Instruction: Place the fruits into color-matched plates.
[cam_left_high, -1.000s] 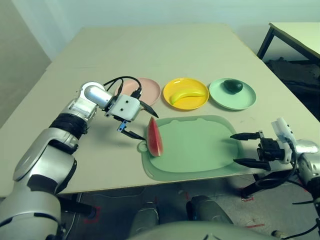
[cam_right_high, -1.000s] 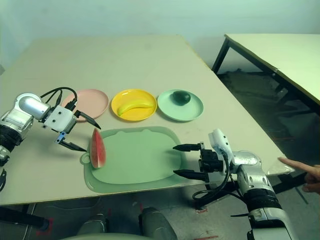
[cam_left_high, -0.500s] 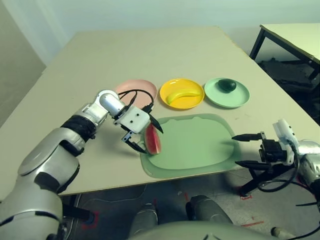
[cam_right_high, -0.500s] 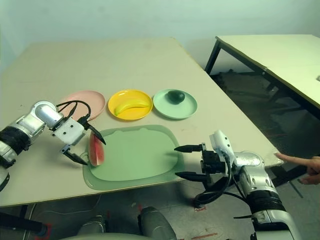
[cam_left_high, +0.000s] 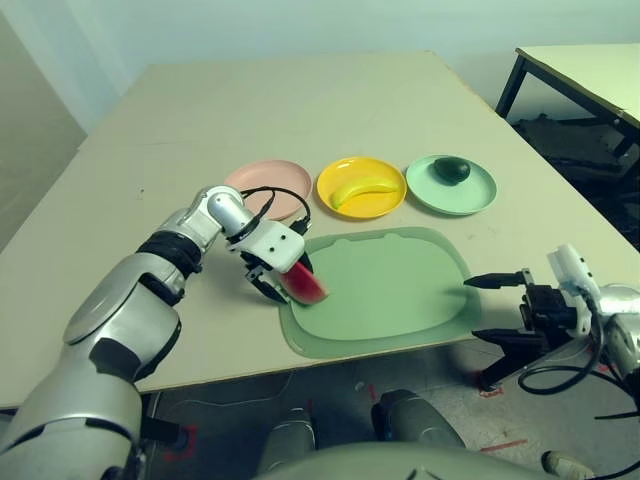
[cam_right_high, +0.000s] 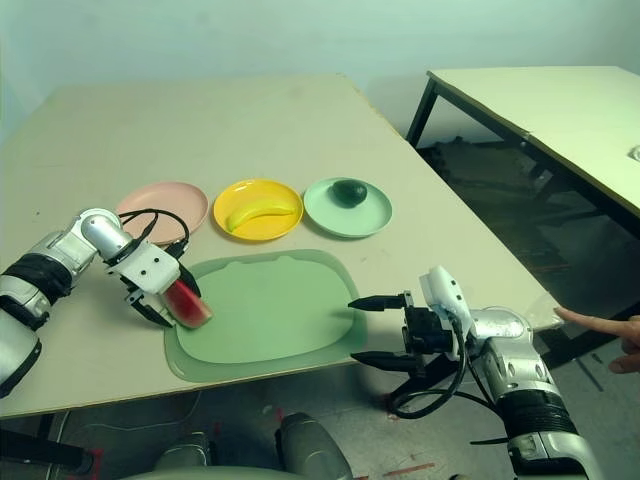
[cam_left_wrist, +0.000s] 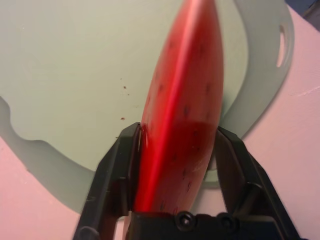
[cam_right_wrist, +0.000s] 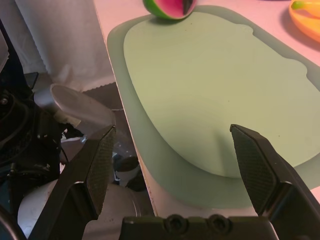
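Note:
Next, my left gripper releases the red watermelon wedge in the near half of the pale pink plate (cam_left_high: 269, 205).
My left gripper (cam_left_high: 288, 282) is shut on the red watermelon wedge (cam_left_high: 306, 284) at the near-left edge of the green mat (cam_left_high: 390, 290). In the left wrist view both fingers (cam_left_wrist: 122, 165) press the wedge's (cam_left_wrist: 182, 105) sides. The pale pink plate (cam_left_high: 268, 179) lies bare just beyond my left wrist. A banana (cam_left_high: 362, 188) rests in the yellow plate (cam_left_high: 386, 207), and a dark avocado (cam_left_high: 451, 170) in the mint green plate (cam_left_high: 450, 198). My right gripper (cam_left_high: 472, 310) stands open and holds nothing, off the table's near-right edge beside the mat.
The three plates stand in a row behind the mat. A second table (cam_left_high: 590, 70) stands to the far right across a gap. A person's hand (cam_right_high: 618, 342) shows at the right edge, beyond my right arm.
My left gripper has moved onto the watermelon wedge and shut on it; the wedge now leans over in the fingers. The right gripper has stayed open in place.

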